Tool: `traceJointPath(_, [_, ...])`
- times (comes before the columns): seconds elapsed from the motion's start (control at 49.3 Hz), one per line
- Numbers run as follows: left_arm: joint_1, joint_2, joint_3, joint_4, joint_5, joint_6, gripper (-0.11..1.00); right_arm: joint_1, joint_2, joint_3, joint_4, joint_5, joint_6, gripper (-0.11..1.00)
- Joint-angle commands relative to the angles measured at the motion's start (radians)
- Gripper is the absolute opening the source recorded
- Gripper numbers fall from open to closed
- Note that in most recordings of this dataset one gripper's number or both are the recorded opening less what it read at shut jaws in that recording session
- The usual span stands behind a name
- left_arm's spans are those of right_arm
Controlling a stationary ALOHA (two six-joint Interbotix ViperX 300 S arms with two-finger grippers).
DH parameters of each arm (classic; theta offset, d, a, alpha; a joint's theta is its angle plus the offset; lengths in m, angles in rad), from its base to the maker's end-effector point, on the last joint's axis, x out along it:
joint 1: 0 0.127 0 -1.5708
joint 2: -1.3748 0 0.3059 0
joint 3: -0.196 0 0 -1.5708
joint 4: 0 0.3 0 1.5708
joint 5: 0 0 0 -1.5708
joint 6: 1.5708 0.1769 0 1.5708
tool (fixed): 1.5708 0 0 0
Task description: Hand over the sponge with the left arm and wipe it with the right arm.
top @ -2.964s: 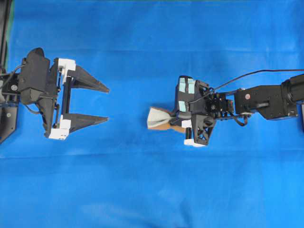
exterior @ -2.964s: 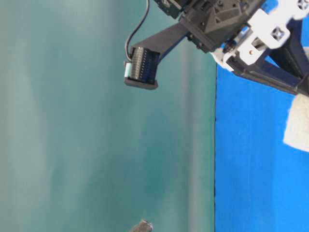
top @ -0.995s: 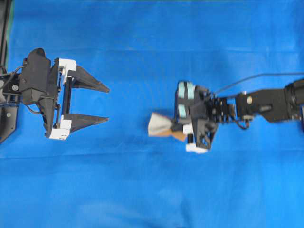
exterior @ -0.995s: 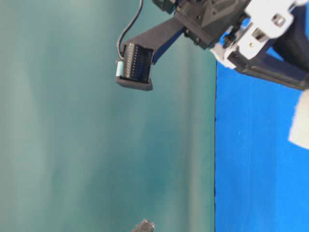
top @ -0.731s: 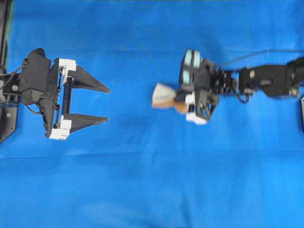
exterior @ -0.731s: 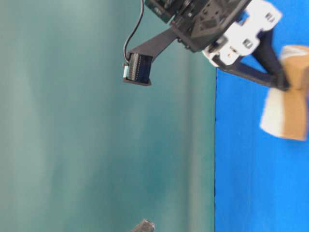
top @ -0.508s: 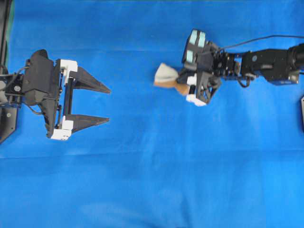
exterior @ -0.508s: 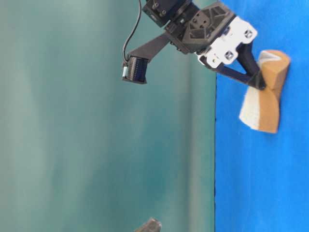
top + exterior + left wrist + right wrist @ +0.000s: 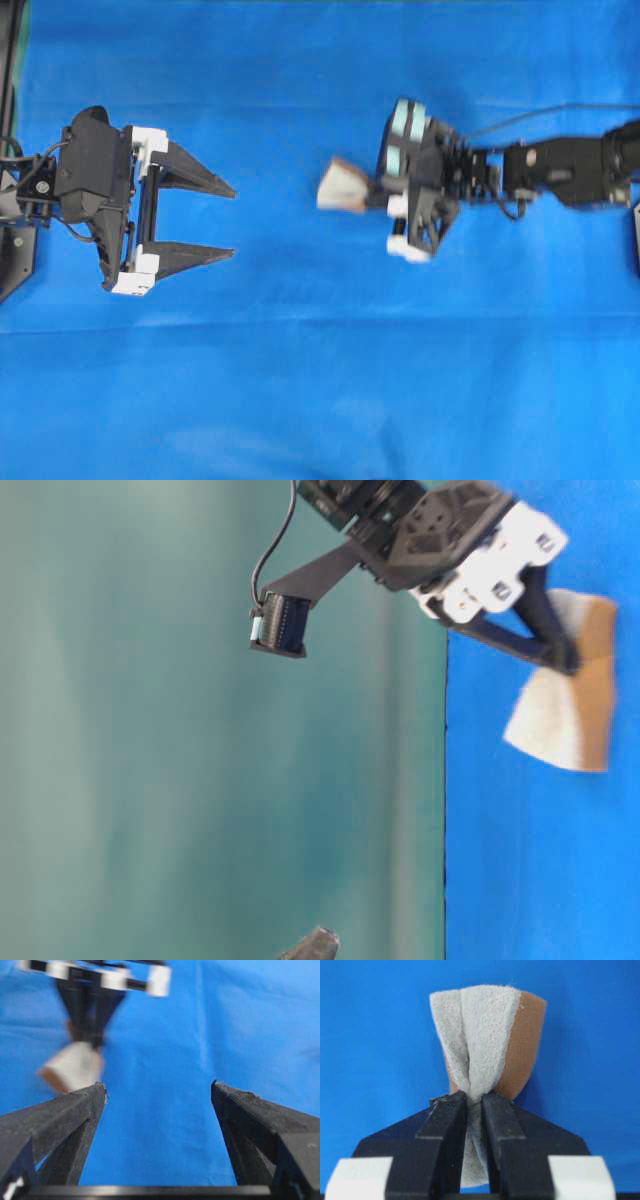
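The sponge, now held over the blue cloth, will leave my right gripper on the blue cloth (image 9: 358, 215) between the grippers, near its black fingers.
The sponge (image 9: 342, 186) is pinched in the middle so its grey-white layer folds and its orange-tan layer shows. My right gripper (image 9: 374, 190), with teal patches, is shut on it right of centre over the blue cloth. The sponge also shows in the right wrist view (image 9: 487, 1035) between the shut fingers (image 9: 447, 1125), in the table-level view (image 9: 560, 720) and blurred in the left wrist view (image 9: 72, 1066). My left gripper (image 9: 234, 222), plain black, is wide open and empty at the left, pointing toward the sponge with a gap between them. It also shows in the left wrist view (image 9: 159, 1085).
A blue cloth (image 9: 320, 380) covers the table. Its edge (image 9: 446, 810) meets a teal backdrop in the table-level view. A black mount (image 9: 10, 255) sits at the left edge behind the left arm. The right arm (image 9: 570, 172) and its cable reach in from the right.
The right gripper carried the sponge up the overhead view over the last second, then came part of the way back down. The left gripper shifted slightly right and stayed open.
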Motion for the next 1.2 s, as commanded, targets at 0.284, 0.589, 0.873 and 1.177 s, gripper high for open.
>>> traceJointPath(0.284, [-0.003, -0.006, -0.023, 0.002, -0.009, 0.003, 0.83, 0.241, -0.023, -0.051, 0.061, 0.035, 0.063, 0.17])
traceJointPath(0.589, [-0.003, -0.005, -0.023, 0.002, -0.011, 0.002, 0.83, 0.141, -0.011, -0.038, 0.035, 0.040, 0.049, 0.16])
traceJointPath(0.873, [-0.003, -0.005, -0.023, 0.002, -0.009, 0.000, 0.83, -0.035, -0.009, -0.020, -0.049, 0.038, 0.046, 0.16])
traceJointPath(1.177, [-0.003, -0.006, -0.023, 0.002, -0.011, 0.002, 0.83, -0.058, -0.009, -0.018, -0.072, 0.035, 0.048, 0.16])
